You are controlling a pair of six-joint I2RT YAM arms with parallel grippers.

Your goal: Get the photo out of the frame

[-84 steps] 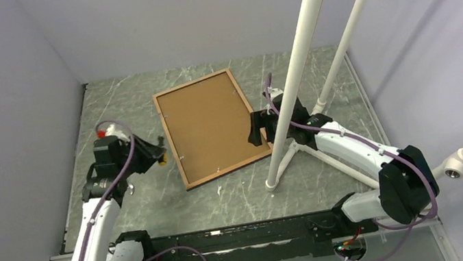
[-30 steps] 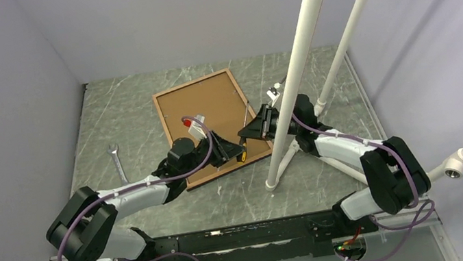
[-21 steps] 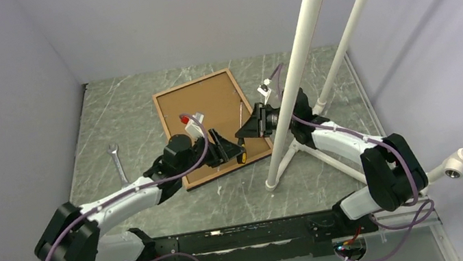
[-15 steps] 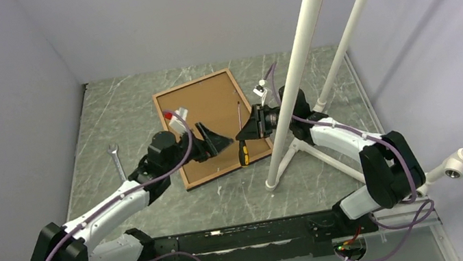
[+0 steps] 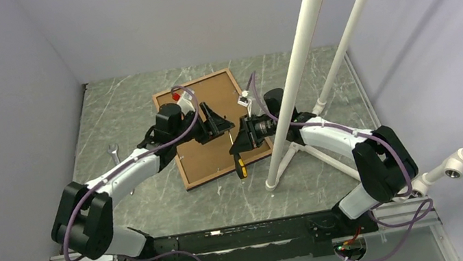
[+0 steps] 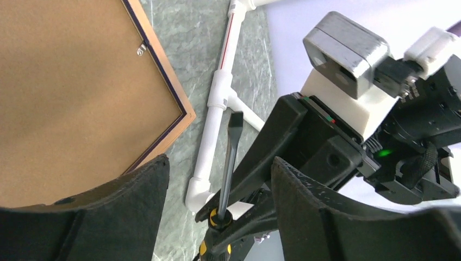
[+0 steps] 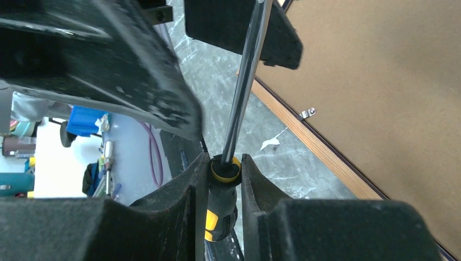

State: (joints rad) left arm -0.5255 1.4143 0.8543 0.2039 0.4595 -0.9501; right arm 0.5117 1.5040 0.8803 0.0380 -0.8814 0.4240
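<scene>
The robot's right gripper holds the screwdriver by the collar of its handle, so the left gripper needs to hold the screwdriver's stem while the right gripper takes the handle farther back (image 5: pixel 240 168).
The frame (image 5: pixel 202 150) lies face down on the table, its brown backing board (image 6: pixel 70 92) and light wood rim up; the photo is hidden under the board. My right gripper (image 5: pixel 240 144) is shut on the black and yellow handle of a screwdriver (image 7: pixel 222 204) over the frame's front edge. The screwdriver's shaft (image 6: pixel 231 157) points away from the handle. My left gripper (image 6: pixel 217 163) is open above the board, with the shaft between its fingers (image 6: pixel 326 212) and untouched by them. A small metal clip (image 7: pixel 308 113) sits on the rim.
White pipe poles (image 5: pixel 295 65) rise from feet on the table just right of the frame, close to my right arm. A wrench (image 5: pixel 113 149) lies to the left, partly under my left arm. Grey walls close in three sides.
My left gripper has opened off the screwdriver and moved farther back over the frame. My right gripper has closed on the screwdriver and shifted left and nearer.
</scene>
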